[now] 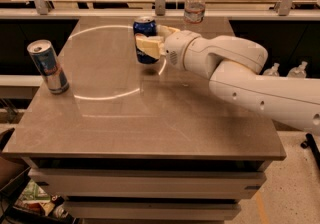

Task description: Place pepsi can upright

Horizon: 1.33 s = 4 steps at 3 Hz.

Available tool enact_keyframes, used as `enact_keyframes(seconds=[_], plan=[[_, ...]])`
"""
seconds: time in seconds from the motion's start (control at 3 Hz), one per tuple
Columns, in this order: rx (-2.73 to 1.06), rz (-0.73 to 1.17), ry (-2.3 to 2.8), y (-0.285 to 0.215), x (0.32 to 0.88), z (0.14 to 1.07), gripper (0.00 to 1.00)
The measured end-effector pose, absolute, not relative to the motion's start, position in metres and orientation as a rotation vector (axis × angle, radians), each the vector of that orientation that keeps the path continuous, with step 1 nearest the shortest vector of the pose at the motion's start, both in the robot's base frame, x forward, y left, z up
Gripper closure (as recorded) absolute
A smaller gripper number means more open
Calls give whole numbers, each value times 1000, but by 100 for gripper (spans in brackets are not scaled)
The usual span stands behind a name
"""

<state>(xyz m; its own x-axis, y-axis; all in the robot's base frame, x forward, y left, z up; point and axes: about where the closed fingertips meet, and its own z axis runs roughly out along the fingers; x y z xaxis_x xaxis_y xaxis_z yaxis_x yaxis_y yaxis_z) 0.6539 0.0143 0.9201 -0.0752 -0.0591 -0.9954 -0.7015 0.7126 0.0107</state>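
Observation:
I should set the pepsi can upright on the table point(141, 69) between the silver-blue can and water bottle with my gripper.
The pepsi can point(144, 30) is a short dark-blue can with a silver top. It is held upright above the back middle of the table point(150, 118), its base clear of the surface. My gripper point(149, 43) reaches in from the right on a white arm and is shut on the can, its pale yellow fingers point(150, 46) wrapped around the can's right side and front.
A taller, slim silver-blue can point(48, 66) stands upright near the table's left edge. A clear water bottle point(194, 4) stands at the back edge, right of the pepsi can. A railing and a second table with scissors lie behind.

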Motion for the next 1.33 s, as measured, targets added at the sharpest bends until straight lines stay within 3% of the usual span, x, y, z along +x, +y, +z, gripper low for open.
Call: enact_keyframes(seconds=[1.33], plan=[[-580, 632, 1575, 23, 653, 887, 100]])
